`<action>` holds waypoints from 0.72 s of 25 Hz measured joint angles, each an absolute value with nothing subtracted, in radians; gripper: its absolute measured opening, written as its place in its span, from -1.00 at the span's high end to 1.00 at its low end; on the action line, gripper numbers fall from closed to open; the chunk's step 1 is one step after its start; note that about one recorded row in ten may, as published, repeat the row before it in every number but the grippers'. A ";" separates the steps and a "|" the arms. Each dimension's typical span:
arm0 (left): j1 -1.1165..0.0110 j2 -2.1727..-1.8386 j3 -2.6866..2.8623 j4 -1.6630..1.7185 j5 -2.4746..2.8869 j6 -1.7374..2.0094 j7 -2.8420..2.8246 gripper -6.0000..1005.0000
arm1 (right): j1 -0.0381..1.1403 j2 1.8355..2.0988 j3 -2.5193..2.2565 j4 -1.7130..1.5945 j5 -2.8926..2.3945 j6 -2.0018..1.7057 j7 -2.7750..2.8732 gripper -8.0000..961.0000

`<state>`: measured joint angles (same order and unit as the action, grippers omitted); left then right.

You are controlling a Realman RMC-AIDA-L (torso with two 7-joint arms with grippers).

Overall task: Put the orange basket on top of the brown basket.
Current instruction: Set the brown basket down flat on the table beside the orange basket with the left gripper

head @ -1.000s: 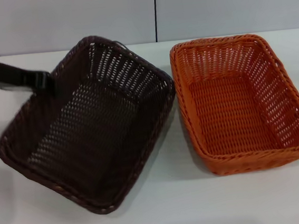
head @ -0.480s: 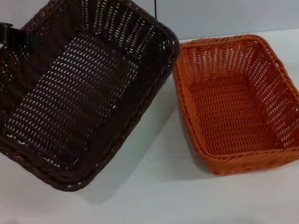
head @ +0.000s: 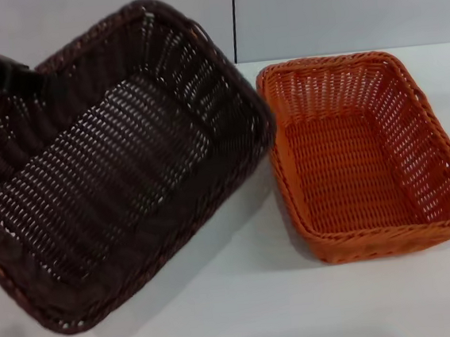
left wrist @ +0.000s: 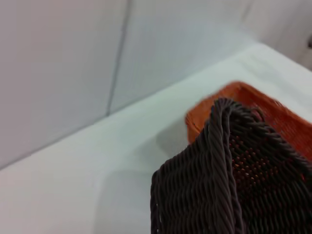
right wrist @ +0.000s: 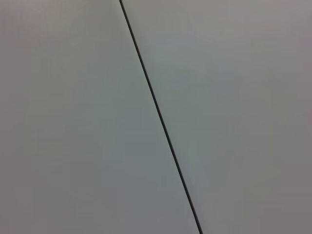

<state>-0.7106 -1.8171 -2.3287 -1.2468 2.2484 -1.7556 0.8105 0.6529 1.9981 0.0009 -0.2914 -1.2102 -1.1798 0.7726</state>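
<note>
My left gripper is to set the brown basket down flat on the white table (head: 214, 224), beside the orange basket.
The brown basket (head: 114, 179) hangs tilted in the air at the left of the head view, above the white table (head: 247, 310). My left gripper (head: 34, 78) is shut on its far-left rim. The orange basket (head: 359, 155) sits flat on the table at the right, empty, its left rim close to the brown basket's right corner. In the left wrist view the brown basket's braided rim (left wrist: 229, 170) fills the foreground, with a corner of the orange basket (left wrist: 243, 95) behind it. The right gripper is out of view.
A pale wall (head: 313, 9) with a dark vertical seam (head: 234, 20) runs behind the table. The right wrist view shows only this wall and the seam (right wrist: 161, 122).
The brown basket has been lifted off the table by its left rim and now looms larger and higher. In the last half second it shifted slightly down and to the left.
</note>
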 joint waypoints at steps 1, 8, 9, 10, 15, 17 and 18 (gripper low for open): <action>-0.718 -1.812 -2.324 -1.227 2.249 -1.764 0.831 0.58 | 0.652 1.999 0.000 -0.291 -1.210 -1.180 0.773 -0.46; -0.791 -1.797 -2.261 -1.077 2.272 -1.767 0.977 0.58 | 0.642 2.010 -0.004 -0.286 -1.210 -1.182 0.774 -0.45; -0.807 -1.806 -2.253 -1.049 2.299 -1.744 1.034 0.58 | 0.640 2.011 -0.005 -0.284 -1.210 -1.182 0.774 -0.45; -0.807 -1.806 -2.253 -1.049 2.299 -1.744 1.034 0.58 | 0.638 2.011 -0.007 -0.282 -1.210 -1.182 0.773 -0.45; -0.854 -1.820 -2.246 -0.945 2.357 -1.683 1.133 0.57 | 0.635 2.011 -0.009 -0.273 -1.210 -1.183 0.773 -0.46; -0.871 -1.833 -2.242 -0.912 2.365 -1.676 1.154 0.57 | 0.630 2.016 -0.009 -0.271 -1.210 -1.184 0.776 -0.46; -0.878 -1.843 -2.240 -0.904 2.365 -1.674 1.165 0.57 | 0.630 2.016 -0.009 -0.271 -1.210 -1.184 0.776 -0.46</action>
<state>-0.8775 -1.8432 -2.2403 -0.9038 2.3649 -1.6740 1.1650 0.6302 2.0159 -0.0093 -0.2706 -1.2103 -1.1840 0.7758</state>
